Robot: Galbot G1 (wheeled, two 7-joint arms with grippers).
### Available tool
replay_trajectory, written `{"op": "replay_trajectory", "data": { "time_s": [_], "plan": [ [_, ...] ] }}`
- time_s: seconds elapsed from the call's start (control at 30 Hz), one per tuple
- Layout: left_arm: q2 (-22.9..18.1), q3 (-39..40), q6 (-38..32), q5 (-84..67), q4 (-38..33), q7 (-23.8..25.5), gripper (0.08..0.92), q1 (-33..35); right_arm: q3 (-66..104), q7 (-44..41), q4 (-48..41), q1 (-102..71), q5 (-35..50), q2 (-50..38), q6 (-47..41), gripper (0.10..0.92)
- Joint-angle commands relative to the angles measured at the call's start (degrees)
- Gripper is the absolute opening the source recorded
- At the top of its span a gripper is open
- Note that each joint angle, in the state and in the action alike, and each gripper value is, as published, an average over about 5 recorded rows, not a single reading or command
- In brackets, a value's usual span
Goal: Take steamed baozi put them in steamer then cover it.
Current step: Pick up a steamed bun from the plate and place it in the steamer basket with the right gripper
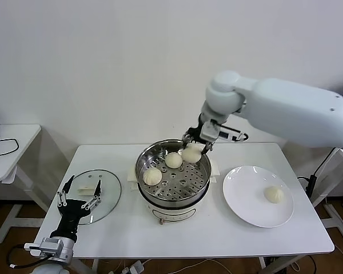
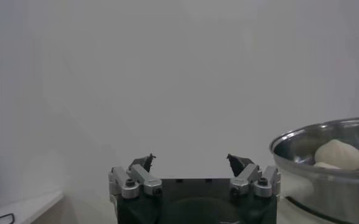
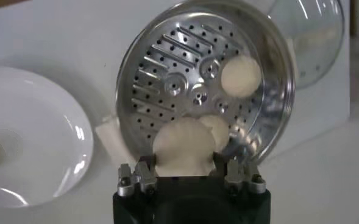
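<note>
The baozi, now held over the pot's far side, will be let go by my right gripper on the bare front part of the steamer's perforated tray [image 1: 172, 191] [image 3: 182, 52].
The steamer [image 1: 160, 197] stands mid-table, a shiny steel pot with a perforated tray [image 3: 179, 61]. Two steamed baozi lie on the tray, one near the left rim [image 1: 152, 176] and one toward the back [image 1: 173, 160]. My right gripper [image 1: 195, 147] hangs over the pot's far right side, shut on a third baozi [image 1: 190, 155], which fills the gap between its fingers in the right wrist view [image 3: 182, 146]. A fourth baozi [image 1: 274, 194] rests on the white plate [image 1: 246, 200]. My left gripper [image 1: 79, 194] waits open and holding nothing at the table's left, over the glass lid [image 1: 106, 197].
The plate sits right of the steamer, the round glass lid with its white knob [image 1: 87, 189] to the left. A small side table [image 1: 11, 142] with a black cable stands far left. The wall is close behind the table.
</note>
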Motion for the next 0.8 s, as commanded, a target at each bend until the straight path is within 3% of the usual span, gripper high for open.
{"op": "replay_trajectory", "data": {
  "time_s": [0.03,0.8],
  "plan": [
    [0.1,-0.3,0.0,0.0,0.8,0.1,0.823,-0.1,-2.1,4.1,0.5,-3.1,-4.9,4.4,7.5,0.662],
    [-0.1,-0.6,-0.1,-0.3,1.8,0.2,0.823,-0.5,-5.4,5.4,1.8,-4.3,-3.9,7.1,9.2,0.663]
  ]
}}
